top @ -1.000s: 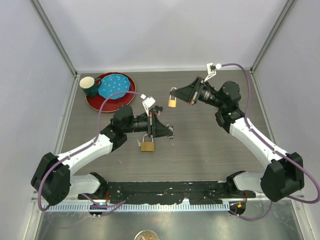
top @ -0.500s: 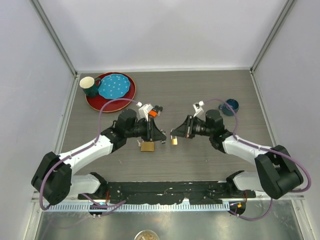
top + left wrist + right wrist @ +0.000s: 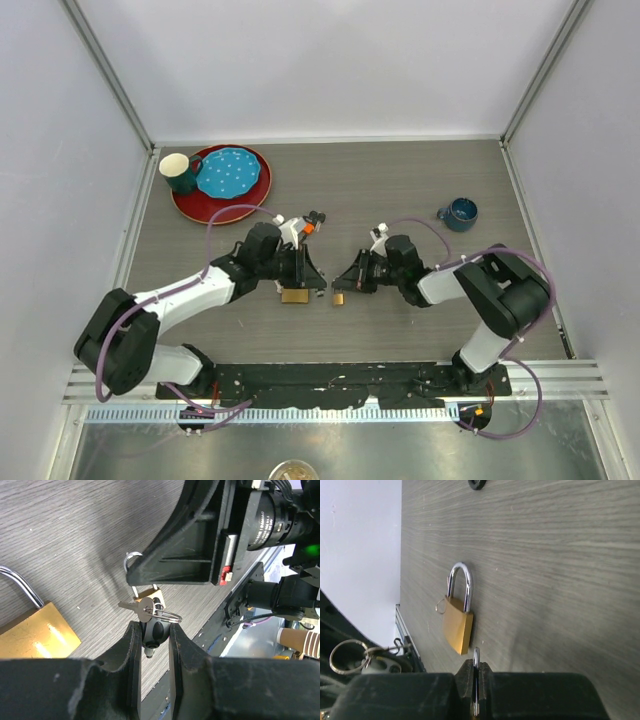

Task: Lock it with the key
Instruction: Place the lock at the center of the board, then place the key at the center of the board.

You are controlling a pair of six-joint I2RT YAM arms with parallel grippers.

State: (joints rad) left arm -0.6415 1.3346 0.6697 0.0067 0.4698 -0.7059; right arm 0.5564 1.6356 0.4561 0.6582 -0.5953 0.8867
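Note:
The robot's left gripper needs to set the silver key down on the table (image 3: 314, 290) (image 3: 80, 600) between the larger brass padlock and the small brass padlock.
My left gripper (image 3: 312, 277) (image 3: 154, 627) is shut on the small dark grey figure of a keychain with a silver key (image 3: 137, 606) on a ring (image 3: 167, 615), just above the table. My right gripper (image 3: 346, 283) (image 3: 475, 662) is shut on the silver shackle (image 3: 476, 657) of a small brass padlock (image 3: 339, 298) (image 3: 150, 596), which hangs low facing the key. The key tip is close to the small padlock but apart from it. A larger brass padlock (image 3: 294, 295) (image 3: 35, 635) (image 3: 459, 622) lies flat on the table by the left gripper.
A red plate (image 3: 190, 205) with a blue plate (image 3: 230, 172) and a teal cup (image 3: 180, 173) sits at the back left. A dark blue cup (image 3: 459, 212) stands at the right. Side walls enclose the table.
My right arm has come down from high at the back to just above the table, bringing the small padlock next to the key. My left gripper has also come down with the key.

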